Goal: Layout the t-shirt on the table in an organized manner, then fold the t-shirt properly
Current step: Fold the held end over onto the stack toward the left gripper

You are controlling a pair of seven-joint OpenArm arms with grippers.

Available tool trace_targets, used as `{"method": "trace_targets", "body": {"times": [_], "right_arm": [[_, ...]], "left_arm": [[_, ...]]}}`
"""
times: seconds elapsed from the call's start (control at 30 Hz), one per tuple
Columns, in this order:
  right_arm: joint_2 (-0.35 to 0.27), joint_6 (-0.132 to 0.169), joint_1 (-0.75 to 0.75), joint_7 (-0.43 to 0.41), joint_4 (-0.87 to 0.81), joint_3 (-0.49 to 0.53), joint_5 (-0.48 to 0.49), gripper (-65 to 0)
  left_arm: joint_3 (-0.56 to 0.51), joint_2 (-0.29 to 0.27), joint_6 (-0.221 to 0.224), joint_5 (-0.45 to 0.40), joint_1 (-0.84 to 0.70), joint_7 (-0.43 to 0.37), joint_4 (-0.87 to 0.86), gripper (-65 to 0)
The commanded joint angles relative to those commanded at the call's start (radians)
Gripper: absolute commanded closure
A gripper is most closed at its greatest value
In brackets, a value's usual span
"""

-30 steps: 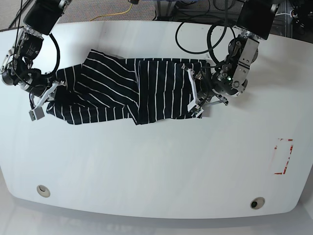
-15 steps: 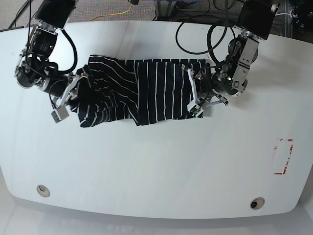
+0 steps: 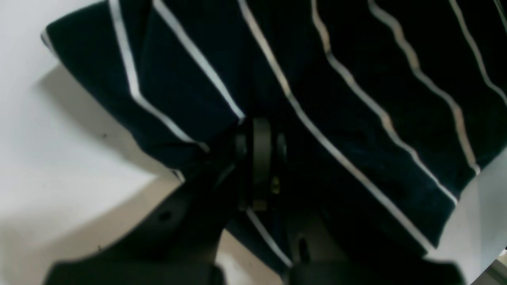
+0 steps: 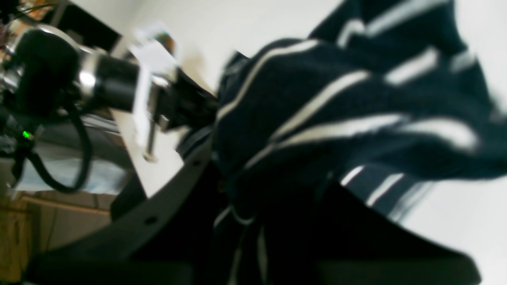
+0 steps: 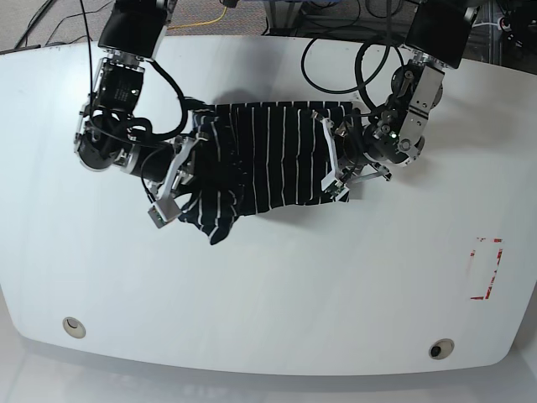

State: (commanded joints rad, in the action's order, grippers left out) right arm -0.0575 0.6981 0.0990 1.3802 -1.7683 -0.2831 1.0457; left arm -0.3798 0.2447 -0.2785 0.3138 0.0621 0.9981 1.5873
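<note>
The robot's right gripper will release the lifted part of the t-shirt on the striped cloth [image 5: 312, 170] next to the left gripper.
The black t-shirt [image 5: 268, 155] with thin white stripes lies bunched at the back middle of the white table [image 5: 294, 285]. Its left part is lifted and folded over toward the middle, and a corner hangs down at the front. My right gripper [image 5: 174, 180], on the base view's left, is shut on that lifted part. Up close, blurred fabric [image 4: 336, 107] drapes over the right gripper [image 4: 237, 190]. At the shirt's right edge my left gripper [image 5: 330, 161] is shut on the cloth. The left wrist view shows striped fabric [image 3: 317, 79] pinched in the left gripper [image 3: 257, 158].
A red rectangular marking [image 5: 487, 269] sits near the table's right edge. Two small round holes [image 5: 74, 327] [image 5: 440, 348] lie along the front edge. Cables and floor show beyond the back edge.
My right gripper has swept to the right with the shirt's left end, folding it over toward the middle. The left gripper and the shirt's right edge have stayed in place.
</note>
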Motion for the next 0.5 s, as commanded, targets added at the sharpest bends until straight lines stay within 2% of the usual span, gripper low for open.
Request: {"method": "trace_targets", "body": {"times": [0.1,0.27,0.5], "right_arm": [[0.026,0.0,0.015,-0.006,0.0,0.043,-0.031,-6.7],[0.035,0.0,0.02,-0.025,0.0,0.104,-0.077,-6.7],[0.06,0.0,0.02,-0.032,0.0,0.149,-0.107,-6.7]], "left_arm": [[0.0,0.0,0.0,0.0,0.0,0.0,0.0,-0.3],[0.002,0.0,0.0,0.0,0.0,0.0,0.002,-0.3],[0.003,0.0,0.0,0.0,0.0,0.0,0.003,-0.3]]}}
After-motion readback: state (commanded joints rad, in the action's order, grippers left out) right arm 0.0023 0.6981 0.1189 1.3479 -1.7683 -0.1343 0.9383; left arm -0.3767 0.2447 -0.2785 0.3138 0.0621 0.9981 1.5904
